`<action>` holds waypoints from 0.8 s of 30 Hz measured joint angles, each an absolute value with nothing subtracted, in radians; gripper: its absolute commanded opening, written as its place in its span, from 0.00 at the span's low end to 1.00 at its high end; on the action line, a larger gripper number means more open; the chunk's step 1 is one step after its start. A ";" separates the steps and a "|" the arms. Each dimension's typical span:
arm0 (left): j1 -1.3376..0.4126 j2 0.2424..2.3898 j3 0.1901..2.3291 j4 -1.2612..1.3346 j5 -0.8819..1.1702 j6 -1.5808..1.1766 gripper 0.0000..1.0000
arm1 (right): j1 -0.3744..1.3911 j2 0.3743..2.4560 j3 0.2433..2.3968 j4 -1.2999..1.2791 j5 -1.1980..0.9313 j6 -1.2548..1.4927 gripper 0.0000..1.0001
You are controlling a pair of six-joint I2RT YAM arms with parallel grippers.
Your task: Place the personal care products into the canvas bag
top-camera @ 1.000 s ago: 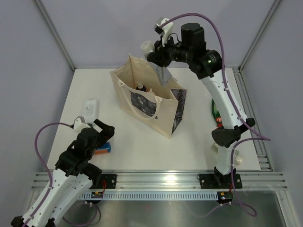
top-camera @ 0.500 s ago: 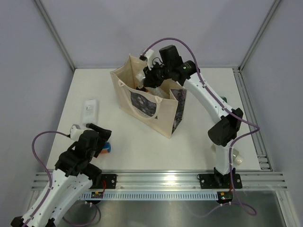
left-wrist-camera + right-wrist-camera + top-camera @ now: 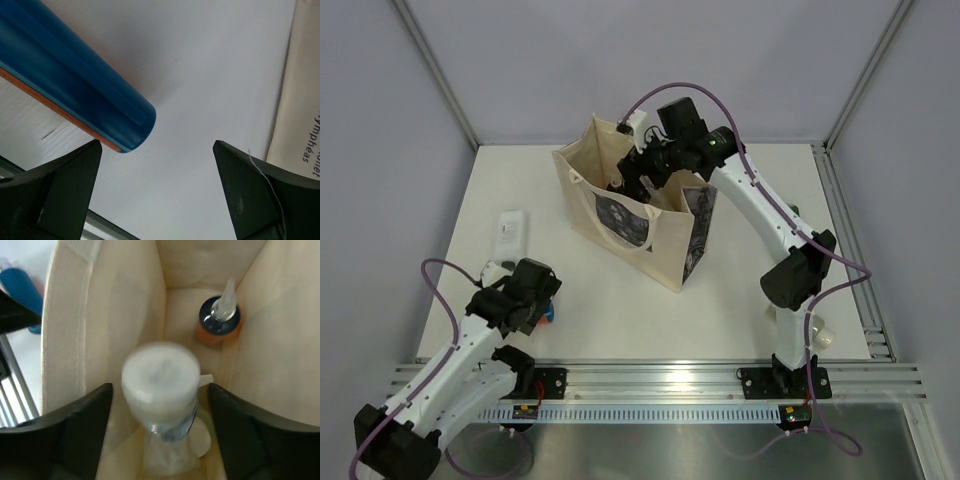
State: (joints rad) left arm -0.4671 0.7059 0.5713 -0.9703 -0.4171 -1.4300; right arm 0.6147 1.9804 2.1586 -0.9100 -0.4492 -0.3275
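The robot's left gripper should next move to the blue-orange cylinder and close around its body (image 3: 549,311) (image 3: 107,107) near the cylinder's bottom end, away from the white bottle.
The cream canvas bag (image 3: 625,215) stands open at mid-table. My right gripper (image 3: 642,178) hangs in its mouth with the jaws open. Between them, touching neither finger, is a blurred grey tube with a white cap (image 3: 160,385), cap toward the camera, inside the bag (image 3: 125,300). An orange spray bottle (image 3: 217,322) stands in the bag's far corner. My left gripper (image 3: 535,295) is open low over the table. The blue-orange cylinder (image 3: 75,85) lies just ahead of its left fingertip (image 3: 75,175), outside the jaws (image 3: 157,145). A white bottle (image 3: 510,232) lies left of the bag.
The bag's side (image 3: 305,90) fills the right edge of the left wrist view. A sliver of a green bottle (image 3: 792,208) shows beside the right arm. The metal rail (image 3: 660,378) runs along the near edge, and frame posts stand at the far corners.
The right gripper came down into the bag's mouth and opened, letting the tube go. The left arm swung forward and lowered over the blue-orange cylinder.
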 measured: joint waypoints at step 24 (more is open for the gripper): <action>-0.131 1.028 0.562 -0.827 -0.344 -1.412 0.98 | 0.339 1.630 1.979 -0.851 -0.797 -0.344 0.99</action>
